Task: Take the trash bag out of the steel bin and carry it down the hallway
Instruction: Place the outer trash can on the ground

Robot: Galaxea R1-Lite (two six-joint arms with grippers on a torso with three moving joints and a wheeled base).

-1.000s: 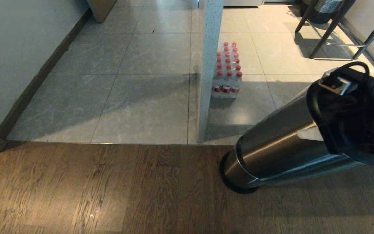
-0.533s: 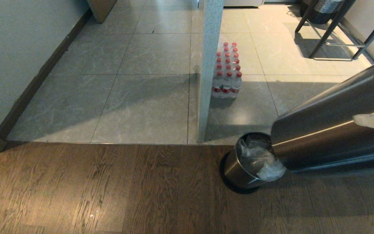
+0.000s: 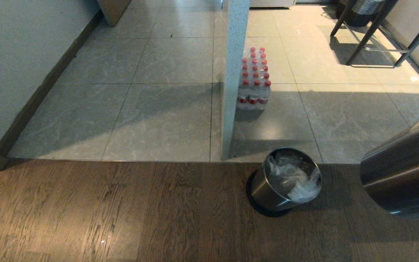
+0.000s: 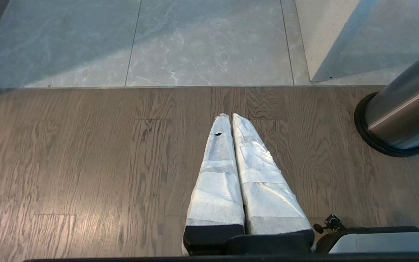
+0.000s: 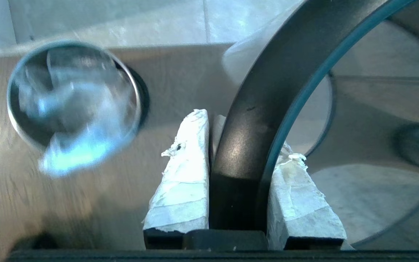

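Next, I release the tall steel cover on the wood floor point(image 3: 355, 204) beside the steel bin with my right gripper.
The steel bin point(image 3: 267, 191) stands on the wood floor at the edge of the hallway tiles point(image 3: 166, 109). It is uncovered, with a crumpled clear trash bag point(image 3: 296, 182) inside it. To its right hangs a tall steel cover point(image 3: 402, 174), tilted and off the floor. My right gripper point(image 5: 244, 138) is shut on that cover's black ring rim point(image 5: 267, 91), up and to the right of the bin point(image 5: 16, 109) and bag point(image 5: 78, 145). High above the wood floor, left of the bin point(image 4: 402, 116), my left gripper point(image 4: 229, 116) is shut and holds nothing.
A white partition end point(image 3: 233, 80) stands just behind the bin, with a pack of red-capped water bottles point(image 3: 254, 83) beside it. A wall with dark skirting point(image 3: 35, 98) runs along the left. Metal furniture legs point(image 3: 373, 32) stand at the far right.
The steel cover has come up off the bin and swung away to the right, uncovering the bin and its clear bag. The left arm has not moved.
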